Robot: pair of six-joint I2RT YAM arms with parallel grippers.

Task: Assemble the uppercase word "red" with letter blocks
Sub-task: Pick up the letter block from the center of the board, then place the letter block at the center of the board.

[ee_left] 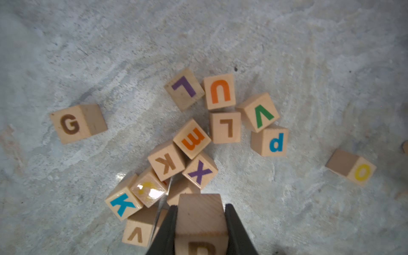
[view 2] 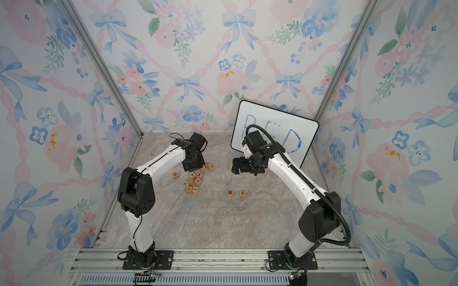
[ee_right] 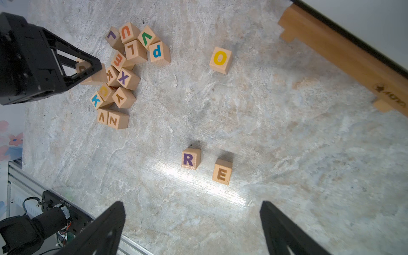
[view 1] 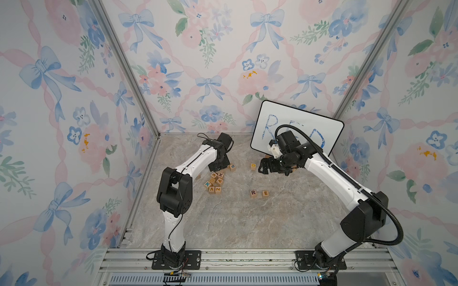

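Observation:
I need to let go of the D block with my left gripper on the bare table [view 1: 262, 182] behind the E block.
My left gripper [ee_left: 201, 206] is shut on a light-wood letter block [ee_left: 199, 220] whose near face shows a brownish D. It hangs just above the pile of loose letter blocks [ee_left: 194, 141], seen also in the right wrist view with the left gripper [ee_right: 88, 68] at the pile's [ee_right: 123, 72] edge. The R block [view 1: 253, 193] and the E block [view 1: 265, 193] stand side by side on the table, a small gap between them. In the right wrist view R [ee_right: 191, 158] and E [ee_right: 222, 174] lie ahead of my right gripper [ee_right: 192, 204], which is open and empty.
A white board [view 1: 297, 123] with blue "RED" leans at the back right on a wooden stand [ee_right: 344, 53]. A lone O block [ee_right: 220, 59] sits between pile and board. A G block [ee_left: 72, 125] lies apart from the pile. Walls close three sides.

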